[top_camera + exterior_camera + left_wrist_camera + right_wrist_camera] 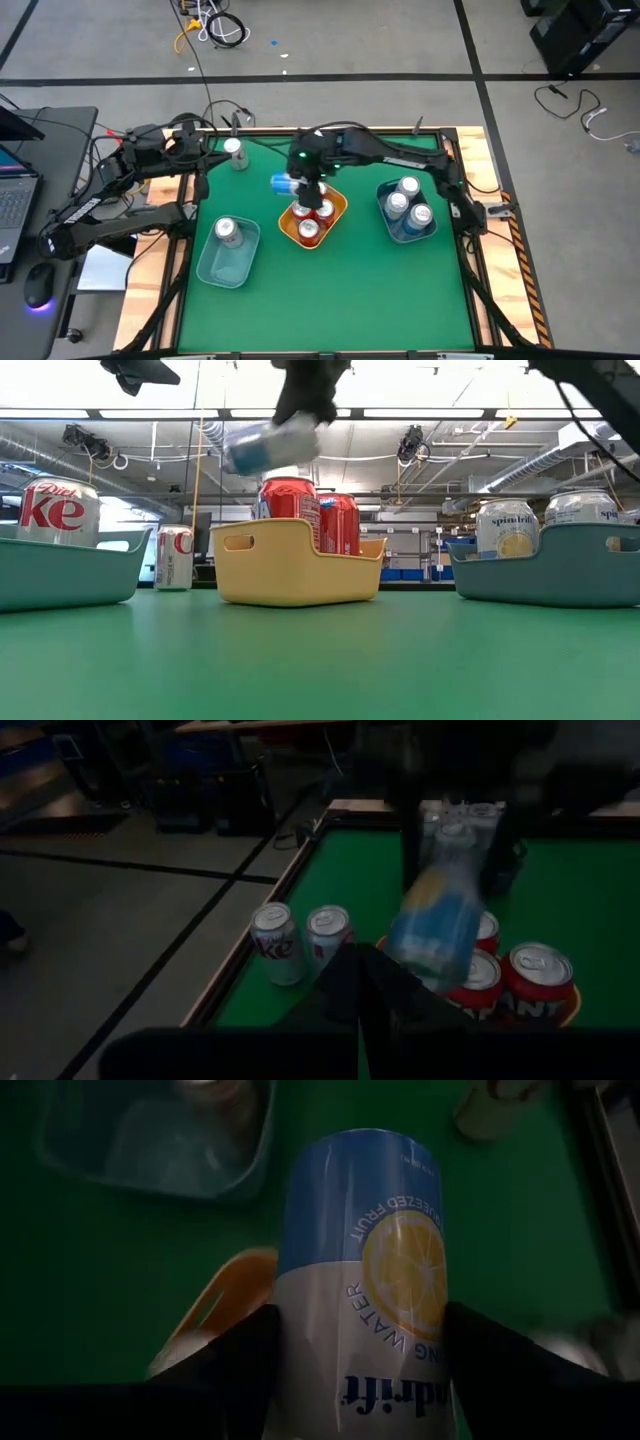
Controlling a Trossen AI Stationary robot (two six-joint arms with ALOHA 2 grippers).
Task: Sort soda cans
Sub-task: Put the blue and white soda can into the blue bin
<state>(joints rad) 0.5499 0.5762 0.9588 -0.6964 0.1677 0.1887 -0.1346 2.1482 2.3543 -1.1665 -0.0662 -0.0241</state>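
The robot's right gripper needs to lay the soda can on the green mat just off the yellow bin's near end (341,254). The soda can now hangs above the yellow bin.
My right gripper (365,1370) is shut on a light blue and white soda can (360,1260) with a lemon print. It hangs above the yellow bin (338,208), which holds red cans (290,510). The can also shows in the high view (283,183) and the low view (270,445). The left blue-grey bin (228,265) holds one silver can (228,232). The right blue-grey bin (405,232) holds three cans (408,187). One silver can (300,940) stands on the mat near the far left corner, and two more stand near the middle of the far edge. My left gripper (365,982) is shut and empty at the far left. My right gripper pinches the can's round wall (300,1350) between its two fingers (240,1355), near the can's end nearest the wrist. The fingers slant down from the far right, and the can reaches out along them. The can is lifted clear and tilted close to level.
Open green mat lies along the near half of the table (330,310). A wooden rim (490,150) frames the mat. A laptop and a mouse (38,285) sit on a side desk to the left, with cables behind the far edge.
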